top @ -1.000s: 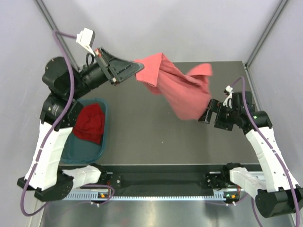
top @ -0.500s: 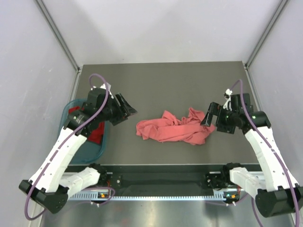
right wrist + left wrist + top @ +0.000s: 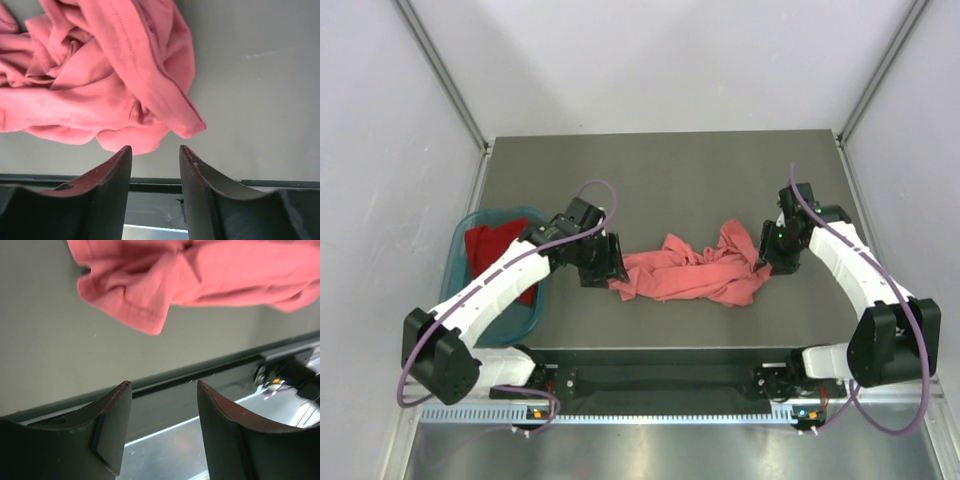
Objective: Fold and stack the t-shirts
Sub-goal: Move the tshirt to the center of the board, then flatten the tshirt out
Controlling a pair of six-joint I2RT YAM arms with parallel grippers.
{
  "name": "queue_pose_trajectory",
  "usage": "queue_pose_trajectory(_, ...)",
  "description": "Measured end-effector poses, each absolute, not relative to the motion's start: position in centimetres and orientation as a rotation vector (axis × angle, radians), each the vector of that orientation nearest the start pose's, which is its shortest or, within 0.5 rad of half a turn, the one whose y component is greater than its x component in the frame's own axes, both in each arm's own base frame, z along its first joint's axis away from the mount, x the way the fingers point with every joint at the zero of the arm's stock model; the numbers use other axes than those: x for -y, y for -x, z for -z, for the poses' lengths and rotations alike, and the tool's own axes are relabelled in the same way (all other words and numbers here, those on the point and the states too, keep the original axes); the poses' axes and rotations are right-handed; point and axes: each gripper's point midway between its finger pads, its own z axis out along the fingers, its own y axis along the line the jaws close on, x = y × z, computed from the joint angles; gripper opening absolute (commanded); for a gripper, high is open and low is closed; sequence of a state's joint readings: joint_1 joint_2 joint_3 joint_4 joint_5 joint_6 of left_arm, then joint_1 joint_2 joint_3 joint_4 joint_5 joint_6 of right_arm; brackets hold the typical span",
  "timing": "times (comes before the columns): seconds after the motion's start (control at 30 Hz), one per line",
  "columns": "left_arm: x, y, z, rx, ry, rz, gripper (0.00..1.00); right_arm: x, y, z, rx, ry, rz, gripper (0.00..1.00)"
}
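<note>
The near pointed corner [image 3: 625,296] [image 3: 154,326] of the salmon-pink t-shirt, at the end closest to the teal basket, will be gripped by my left gripper.
The light salmon-pink t-shirt [image 3: 690,272] lies crumpled in a long heap on the dark table [image 3: 660,180]. My left gripper [image 3: 611,262] sits at the heap's left end, open, nothing between its fingers; in the left wrist view the pink cloth [image 3: 200,275] lies just beyond the fingertips [image 3: 122,390]. At the heap's right end my right gripper [image 3: 766,262] is open too, the pink shirt [image 3: 100,80] just ahead of its tips and not between them. The deep red t-shirt [image 3: 495,250] lies bunched in the basket.
A teal plastic basket [image 3: 535,315] stands at the table's left edge, beside the left arm. The table's front rail [image 3: 660,385] runs along the near edge. Grey walls close in the sides and back.
A second ago the left gripper held the pink shirt up in the air; it has let go and the shirt lies heaped on the table. Both grippers have come down to the heap's ends.
</note>
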State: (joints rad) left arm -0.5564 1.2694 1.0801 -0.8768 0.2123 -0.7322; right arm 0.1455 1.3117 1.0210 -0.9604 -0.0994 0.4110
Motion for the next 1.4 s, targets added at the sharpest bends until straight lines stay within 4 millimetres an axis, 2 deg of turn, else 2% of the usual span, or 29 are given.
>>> queue_pose_trajectory(0.07, 20.3, -19.7, -14.8, -2.814, 0.132, 0.66, 0.61, -6.7, -23.9, -10.7, -2.833, -0.357, -0.241, 0.47)
queue_pose_trajectory(0.13, 20.3, -19.5, -14.9, -2.81, 0.106, 0.662, 0.61, -6.3, -24.0, -10.7, -2.827, -0.355, -0.214, 0.61)
queue_pose_trajectory(0.2, 20.2, -19.4, -15.0, -2.804, 0.089, 0.67, 0.63, -5.9, -24.1, -10.6, -2.822, -0.355, -0.191, 0.64)
queue_pose_trajectory(0.3, 20.3, -19.0, -14.9, -2.81, 0.066, 0.689, 0.63, -4.9, -24.3, -10.5, -2.81, -0.386, -0.175, 0.65)
queue_pose_trajectory(0.43, 20.4, -18.4, -14.4, -2.832, 0.054, 0.707, 0.63, -3.3, -24.1, -9.3, -2.816, -0.48, -0.208, 0.63)
queue_pose_trajectory(0.57, 20.5, -18.1, -14.1, -2.844, 0.041, 0.707, 0.64, -3.3, -24.7, -8.5, -2.817, -0.496, -0.267, 0.58)
queue_pose_trajectory(0.67, 20.6, -17.9, -14.1, -2.846, 0.026, 0.712, 0.64, -3.9, -25.4, -7.9, -2.82, -0.471, -0.318, 0.53)
queue_pose_trajectory(0.7, 20.6, -17.9, -14.1, -2.846, 0.022, 0.711, 0.64, -4.0, -25.5, -7.6, -2.822, -0.464, -0.331, 0.39)
queue_pose_trajectory(0.77, 20.6, -17.8, -14.0, -2.848, 0.02, 0.71, 0.63, -4.5, -25.4, -7.5, -2.825, -0.444, -0.368, 0.22)
queue_pose_trajectory(0.8, 20.6, -17.9, -14.0, -2.848, 0.02, 0.709, 0.62, -4.8, -25.4, -7.5, -2.824, -0.434, -0.395, 0.04)
queue_pose_trajectory(0.83, 20.6, -17.8, -14.0, -2.849, 0.021, 0.707, 0.62, -5.0, -25.5, -7.6, -2.821, -0.429, -0.417, 0.0)
queue_pose_trajectory(0.9, 20.5, -17.9, -13.9, -2.847, 0.024, 0.696, 0.61, -5.7, -25.3, -7.7, -2.817, -0.431, -0.474, 0.0)
queue_pose_trajectory(1.03, 20.1, -18.0, -13.7, -2.85, 0.038, 0.66, 0.62, -6.6, -23.8, -8.4, -2.8, -0.446, -0.545, 0.0)
queue_pose_trajectory(1.13, 20.1, -18.1, -13.5, -2.85, 0.051, 0.647, 0.62, -7.8, -22.0, -9.8, -2.768, -0.411, -0.577, 0.0)
queue_pose_trajectory(1.27, 20.0, -17.2, -11.9, -2.904, 0.077, 0.606, 0.57, -11.6, -18.9, -11.1, -2.782, -0.25, -0.652, 0.0)
queue_pose_trajectory(1.37, 20.1, -16.8, -10.7, -2.941, 0.082, 0.584, 0.59, -14.0, -15.9, -11.0, -2.821, -0.167, -0.719, 0.05)
queue_pose_trajectory(1.4, 20.2, -16.9, -10.4, -2.949, 0.089, 0.58, 0.6, -14.4, -14.9, -11.0, -2.833, -0.151, -0.737, 0.11)
